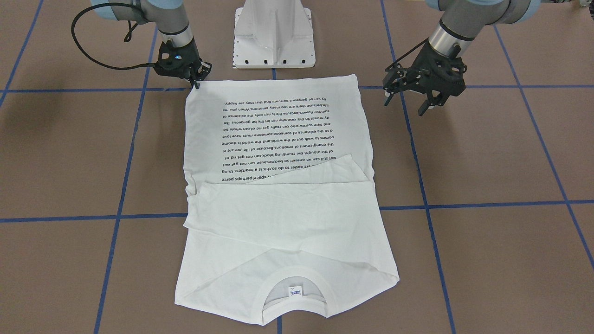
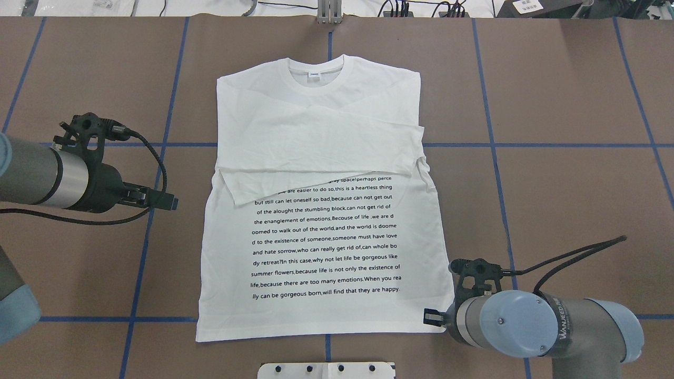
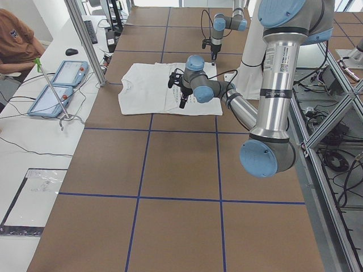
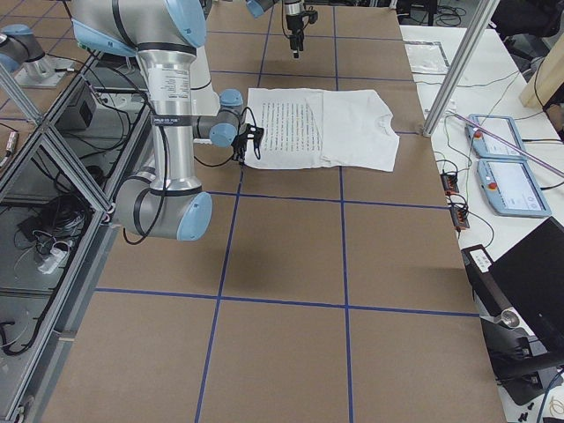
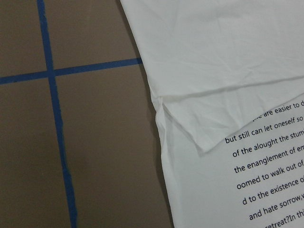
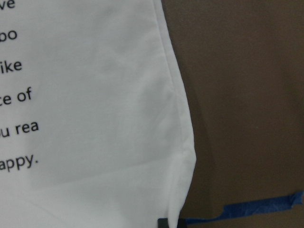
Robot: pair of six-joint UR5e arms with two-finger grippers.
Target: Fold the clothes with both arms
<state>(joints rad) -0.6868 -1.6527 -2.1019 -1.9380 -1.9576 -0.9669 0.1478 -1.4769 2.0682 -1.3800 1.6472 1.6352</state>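
Observation:
I will close my left gripper on the near hem corner (image 1: 352,80) of the white T-shirt, at the other end of the hem from my right gripper.
The white T-shirt (image 1: 278,222) (image 2: 321,131) lies flat on the brown table, printed text up. Its collar (image 1: 294,278) points away from the robot, and both sleeves are folded across the chest. My right gripper (image 1: 200,79) (image 2: 430,317) sits low at the near hem corner (image 6: 183,156) on my right. It is closing, and that corner is pinched up between its fingers. Two black fingertips (image 6: 164,222) show at the bottom edge of the right wrist view. My left gripper (image 1: 408,99) (image 2: 168,201) hangs open over bare table beside the shirt's left edge (image 5: 159,123), clear of the cloth.
The white pedestal base (image 1: 274,37) stands just behind the hem. Blue tape lines (image 2: 158,145) cross the table. A side desk with tablets (image 3: 62,79) and a seated person (image 3: 17,39) runs along the table's long side, next to an aluminium post (image 3: 85,39).

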